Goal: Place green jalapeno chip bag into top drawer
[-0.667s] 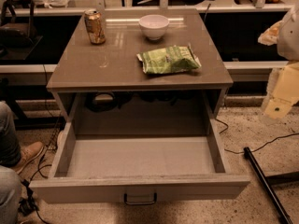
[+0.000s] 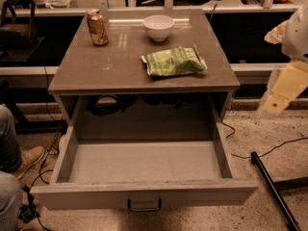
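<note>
The green jalapeno chip bag has an end away from the gold soda can. My gripper will grab the bag by closing on the chip bag's end point(image 2: 196, 59) farthest from that can.
The green jalapeno chip bag point(image 2: 173, 61) lies flat on the grey-brown cabinet top point(image 2: 110, 66), right of centre and in front of the white bowl. The top drawer point(image 2: 144, 165) is pulled wide open below it. Its inside shows nothing in it, and its small dark handle point(image 2: 144, 207) sits at the front centre. My arm and gripper point(image 2: 283, 89) hang as a pale blurred shape at the right edge. They are beside the cabinet's right side, apart from the bag and holding nothing I can see.
A gold soda can point(image 2: 97, 27) stands at the back left of the cabinet top and a white bowl point(image 2: 158, 27) at the back centre. A seated person's leg and shoe point(image 2: 26, 160) are on the left. A dark pole point(image 2: 272, 189) and cables lie on the floor at the right.
</note>
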You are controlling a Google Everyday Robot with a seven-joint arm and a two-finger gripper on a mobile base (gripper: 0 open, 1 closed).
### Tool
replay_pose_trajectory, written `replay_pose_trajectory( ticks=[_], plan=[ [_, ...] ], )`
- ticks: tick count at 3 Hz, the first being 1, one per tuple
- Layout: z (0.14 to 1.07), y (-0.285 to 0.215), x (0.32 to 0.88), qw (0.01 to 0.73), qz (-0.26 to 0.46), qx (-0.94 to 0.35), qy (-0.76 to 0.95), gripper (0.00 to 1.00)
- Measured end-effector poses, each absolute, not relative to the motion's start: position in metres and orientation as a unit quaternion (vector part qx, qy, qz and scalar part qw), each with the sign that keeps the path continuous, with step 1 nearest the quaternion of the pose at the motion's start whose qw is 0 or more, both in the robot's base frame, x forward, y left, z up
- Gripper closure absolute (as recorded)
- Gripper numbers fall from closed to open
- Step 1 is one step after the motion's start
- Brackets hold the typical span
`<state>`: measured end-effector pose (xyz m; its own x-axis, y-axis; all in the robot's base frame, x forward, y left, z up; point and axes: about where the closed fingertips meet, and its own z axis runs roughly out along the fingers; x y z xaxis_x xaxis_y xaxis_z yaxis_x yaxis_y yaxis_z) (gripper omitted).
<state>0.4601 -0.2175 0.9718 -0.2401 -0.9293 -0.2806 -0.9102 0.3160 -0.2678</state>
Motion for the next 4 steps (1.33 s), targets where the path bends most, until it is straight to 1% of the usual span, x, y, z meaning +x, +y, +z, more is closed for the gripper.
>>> replay_pose_trajectory(
  ticks=[2, 3, 4],
  plan=[
    [0.939, -0.222, 0.567, 0.307, 0.028, -0.488, 0.816, 0.0],
    [0.929, -0.212, 0.601, 0.321, 0.053, -0.454, 0.829, 0.0],
    [0.912, -0.186, 0.63, 0.317, 0.082, -0.438, 0.837, 0.0]
  ],
)
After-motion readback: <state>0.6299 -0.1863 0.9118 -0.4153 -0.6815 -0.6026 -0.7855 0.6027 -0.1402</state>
